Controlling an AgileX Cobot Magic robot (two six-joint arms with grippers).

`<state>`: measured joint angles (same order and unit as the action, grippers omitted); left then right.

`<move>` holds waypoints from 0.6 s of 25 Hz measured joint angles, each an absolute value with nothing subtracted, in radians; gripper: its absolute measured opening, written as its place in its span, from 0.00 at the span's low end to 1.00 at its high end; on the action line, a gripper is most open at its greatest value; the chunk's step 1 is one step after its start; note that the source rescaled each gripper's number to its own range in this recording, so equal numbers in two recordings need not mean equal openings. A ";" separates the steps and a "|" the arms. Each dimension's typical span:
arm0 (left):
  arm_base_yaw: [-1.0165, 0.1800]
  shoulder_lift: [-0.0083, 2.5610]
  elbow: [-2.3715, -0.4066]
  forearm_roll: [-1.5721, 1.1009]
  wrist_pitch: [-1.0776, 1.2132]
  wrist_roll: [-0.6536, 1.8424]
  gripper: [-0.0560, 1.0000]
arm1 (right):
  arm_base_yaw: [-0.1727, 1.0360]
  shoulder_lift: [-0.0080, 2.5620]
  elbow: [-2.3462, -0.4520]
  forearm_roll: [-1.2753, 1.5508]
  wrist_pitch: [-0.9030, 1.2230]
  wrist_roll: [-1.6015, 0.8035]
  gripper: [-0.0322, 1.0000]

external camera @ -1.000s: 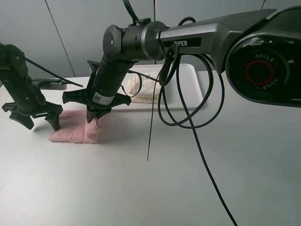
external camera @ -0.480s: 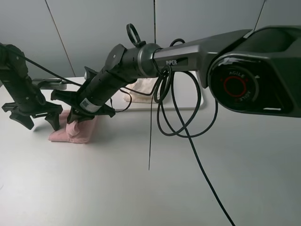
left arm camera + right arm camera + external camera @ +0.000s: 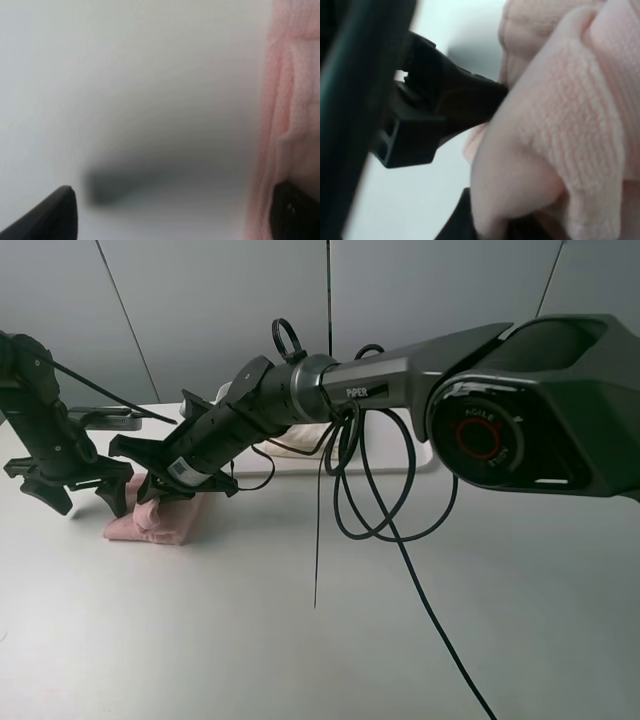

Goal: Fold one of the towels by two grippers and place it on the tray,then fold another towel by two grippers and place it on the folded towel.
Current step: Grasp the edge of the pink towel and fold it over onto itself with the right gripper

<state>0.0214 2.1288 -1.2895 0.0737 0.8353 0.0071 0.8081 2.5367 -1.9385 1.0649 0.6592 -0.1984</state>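
I need to open my right gripper, which pinches a bunched fold of the pink towel, and take the pink towel's side point(image 3: 198, 508) nearest the tray before lifting it.
The pink towel point(image 3: 165, 525) lies at the table's left, partly doubled over. My right gripper point(image 3: 155, 502) reaches across from the right and is shut on a raised fold of it; in the right wrist view the pink towel point(image 3: 580, 125) bulges up out of the right gripper point(image 3: 490, 225). My left gripper point(image 3: 85, 495) stands open, fingers down, at the towel's left end. In the left wrist view the left gripper point(image 3: 175, 215) holds nothing and the pink towel point(image 3: 292, 115) lies beside one fingertip. The cream-white towel point(image 3: 290, 447) lies folded on the white tray point(image 3: 400, 450), mostly hidden by the right arm.
Black cables point(image 3: 345, 510) loop down from the right arm over the tray's front edge, and one thin line point(image 3: 317, 550) hangs to the table. A flat dark part of the left arm juts out at the back left. Bare table spreads across the front and right.
The right gripper has carried the pink towel's right edge leftward over the rest of the towel, toward the left gripper. The left gripper has stayed where it was, open.
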 joint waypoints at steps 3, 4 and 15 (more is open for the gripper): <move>0.021 2.129 -1.290 0.074 0.835 0.007 0.99 | 0.808 2.537 -1.939 1.072 0.655 -0.207 0.08; 0.021 2.129 -1.290 0.074 0.835 0.013 0.99 | 0.808 2.537 -1.939 1.073 0.655 -0.207 0.08; 0.026 2.125 -1.340 0.052 0.879 0.032 1.00 | 0.808 2.537 -1.939 1.079 0.655 -0.219 0.08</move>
<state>0.0259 2.1254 -1.3401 0.0517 0.8792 0.0321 0.8081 2.5367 -1.9385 1.0795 0.6554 -0.2189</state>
